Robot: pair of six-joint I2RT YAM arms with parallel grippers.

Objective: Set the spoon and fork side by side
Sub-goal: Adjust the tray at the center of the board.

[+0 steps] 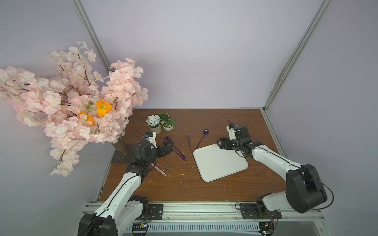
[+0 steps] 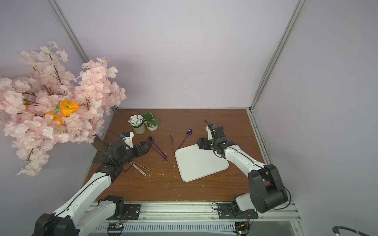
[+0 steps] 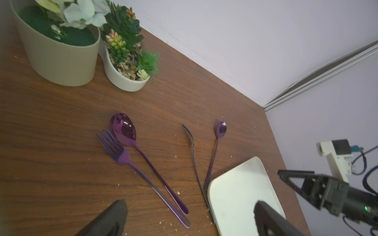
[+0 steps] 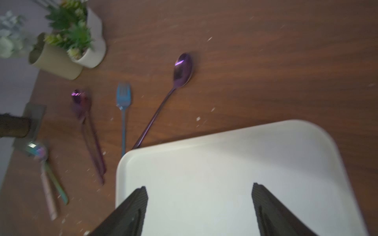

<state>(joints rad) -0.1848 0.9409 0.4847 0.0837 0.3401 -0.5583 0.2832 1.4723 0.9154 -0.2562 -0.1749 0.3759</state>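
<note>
The robot's right gripper should close on the upper handle of the blue fork (image 1: 189, 144) (image 4: 123, 113), just under its head, because this fork lies apart from the purple spoon.
A purple spoon (image 3: 123, 130) and a purple fork (image 3: 114, 147) lie close together on the wooden table, handles nearly parallel, the fork's handle tip just past the spoon's. My left gripper (image 3: 189, 204) hangs open by their heads and holds nothing; in both top views it (image 1: 169, 147) covers the fork's head beside the spoon bowl (image 1: 167, 139). A blue fork (image 3: 194, 159) and a smaller purple spoon (image 3: 221, 130) lie apart in a V against the white tray (image 3: 241, 183). My right gripper (image 4: 198, 187) stands open and empty over the tray's (image 4: 225, 147) far corner.
Two small plant pots (image 1: 160, 124) stand behind the cutlery. A tall pink blossom tree (image 1: 71, 102) on a dark base fills the left side. An iridescent spoon (image 4: 37, 151) and a pink-handled utensil (image 1: 161, 171) lie by the left arm. Crumbs dot the table.
</note>
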